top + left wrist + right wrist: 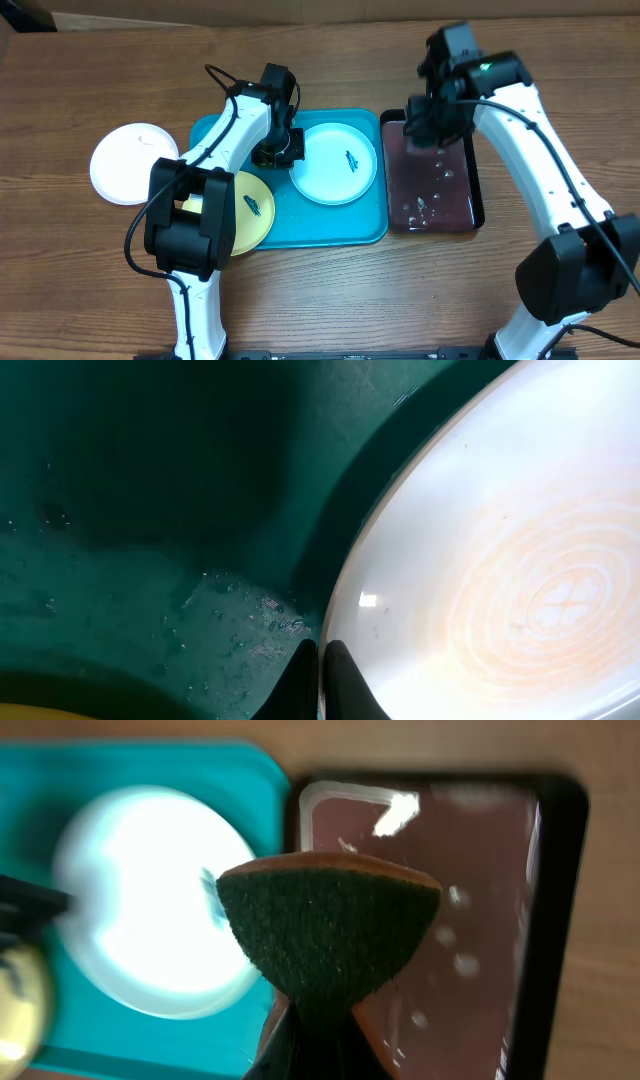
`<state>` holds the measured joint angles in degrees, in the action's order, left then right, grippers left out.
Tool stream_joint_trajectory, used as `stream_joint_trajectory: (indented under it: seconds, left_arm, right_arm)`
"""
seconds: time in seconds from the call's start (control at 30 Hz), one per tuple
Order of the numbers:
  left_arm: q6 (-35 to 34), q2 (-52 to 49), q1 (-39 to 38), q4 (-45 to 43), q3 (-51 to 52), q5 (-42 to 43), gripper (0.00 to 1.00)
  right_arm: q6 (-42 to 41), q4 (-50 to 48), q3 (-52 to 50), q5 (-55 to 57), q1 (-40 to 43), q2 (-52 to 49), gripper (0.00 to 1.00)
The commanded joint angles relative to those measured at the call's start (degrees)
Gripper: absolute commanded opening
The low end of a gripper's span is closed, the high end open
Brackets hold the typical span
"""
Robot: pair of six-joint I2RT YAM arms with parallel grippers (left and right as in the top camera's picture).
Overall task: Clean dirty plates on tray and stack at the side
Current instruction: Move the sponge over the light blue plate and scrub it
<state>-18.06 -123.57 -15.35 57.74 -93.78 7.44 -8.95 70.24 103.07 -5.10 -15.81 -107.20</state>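
The robot's right gripper should set the dark green sponge down in the middle of the black tray (433,166) (425,925).
The pale blue plate (335,163) lies on the right half of the turquoise tray (300,232), with a small dark blue mark just right of its middle. My left gripper (280,150) is shut on its left rim; the left wrist view shows the fingers (320,665) pinching the plate's edge (500,560). The yellow-green plate (248,208) lies at the tray's front left, partly under my left arm. The white plate (130,163) lies on the table left of the tray. My right gripper (430,125) is shut on a dark green and brown sponge (325,930) above the black tray.
A black tray (470,205) of dark reddish liquid stands just right of the turquoise tray; it also shows in the right wrist view (480,920). The wooden table (90,270) extends around both trays.
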Motion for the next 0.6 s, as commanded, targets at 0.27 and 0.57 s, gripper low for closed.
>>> stream_joint_trajectory:
  seconds: [0.27,0.57]
  left_arm:
    - [-0.1,-0.9,0.0,1.0,0.2,-0.4,0.04]
    - [-0.1,-0.9,0.0,1.0,0.2,-0.4,0.04]
  right_arm:
    - [-0.1,-8.3,0.6,-3.6,-11.8,-0.8,0.04]
    - [-0.3,-8.5,0.4,19.1,-19.3,-9.7,0.04]
